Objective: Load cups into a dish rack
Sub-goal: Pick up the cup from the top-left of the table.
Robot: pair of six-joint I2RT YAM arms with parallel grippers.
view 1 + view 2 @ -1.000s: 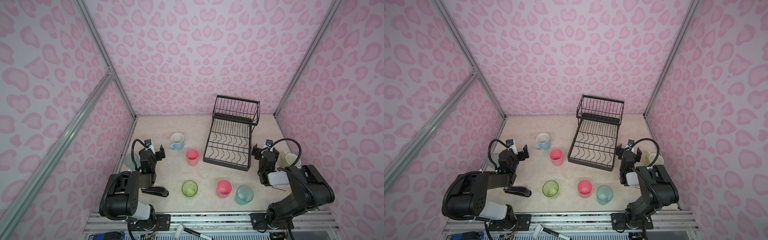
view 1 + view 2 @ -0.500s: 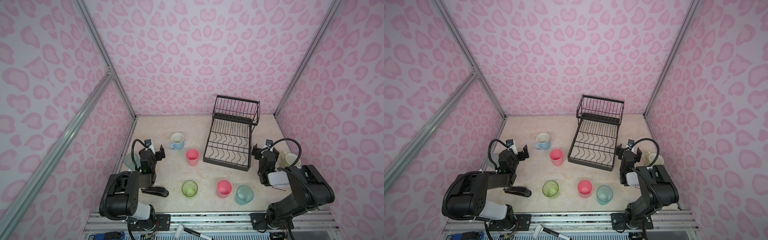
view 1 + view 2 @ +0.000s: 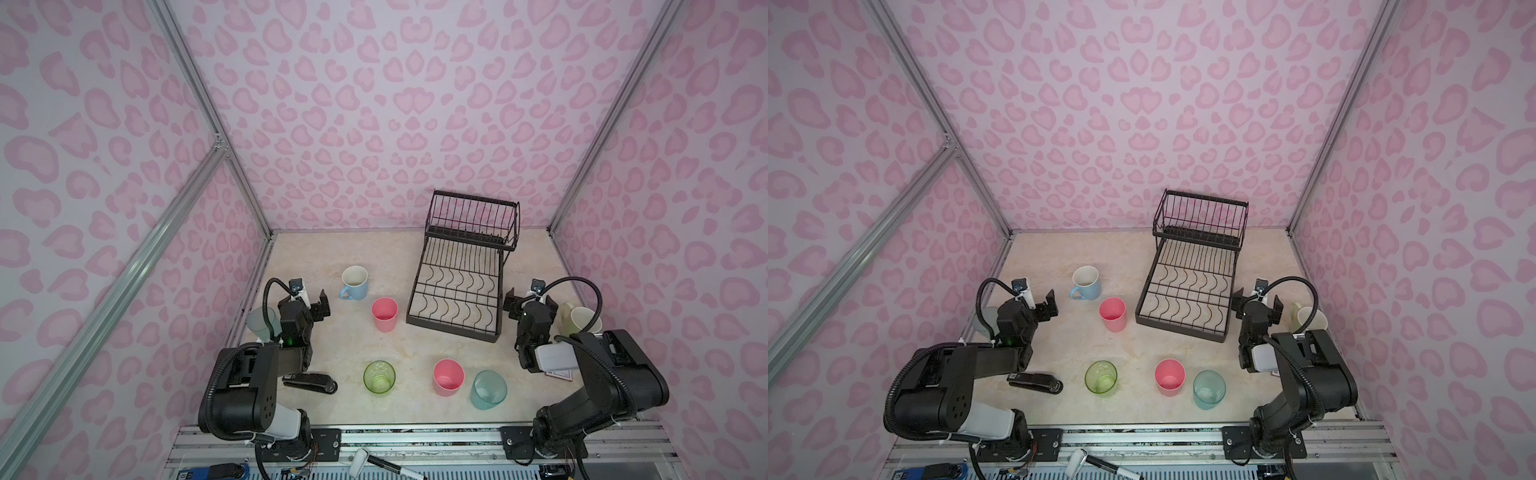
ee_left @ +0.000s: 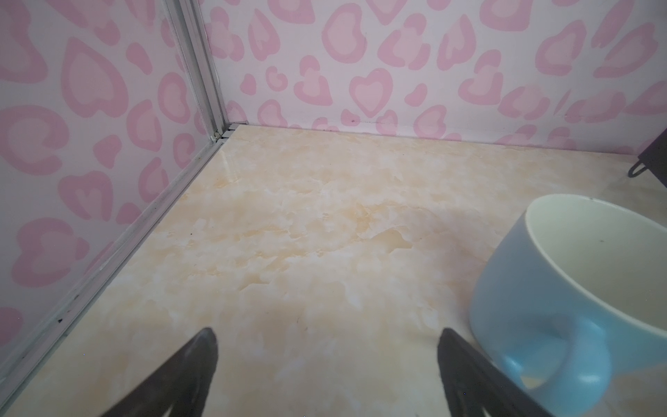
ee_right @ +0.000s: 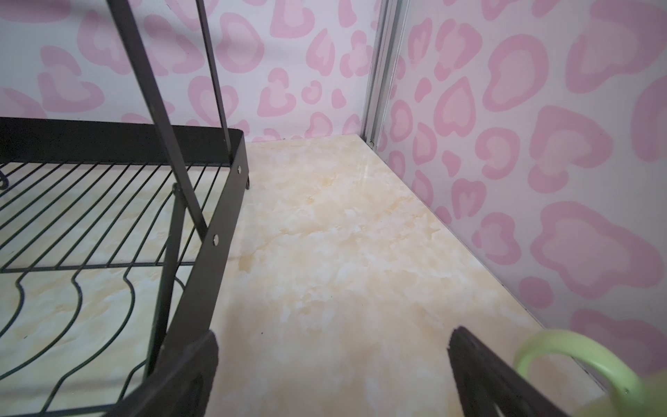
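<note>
My left gripper needs to grip the rim of the light blue mug (image 3: 343,274) (image 4: 527,217) next, on the side that faces away from the dish rack.
The black wire dish rack (image 3: 461,266) (image 3: 1192,286) (image 5: 216,216) stands at the back right with nothing in it. A light blue mug (image 3: 355,282) (image 4: 577,289) and a pink tumbler (image 3: 384,313) stand left of the rack. Along the front stand a green tumbler (image 3: 379,376), a second pink tumbler (image 3: 448,377) and a teal tumbler (image 3: 488,390). A grey-blue tumbler (image 3: 262,322) stands behind my left arm. A pale yellow-green mug (image 3: 579,320) (image 5: 563,346) stands right of my right gripper. My left gripper (image 3: 309,299) (image 4: 328,335) is open beside the blue mug. My right gripper (image 3: 530,299) (image 5: 332,335) is open between rack and mug.
A black stapler (image 3: 309,381) lies by the left arm's base. A small card (image 3: 559,374) lies under the right arm. A marker (image 3: 386,463) rests on the front rail. Pink heart-patterned walls enclose the marble table (image 3: 415,345) on three sides.
</note>
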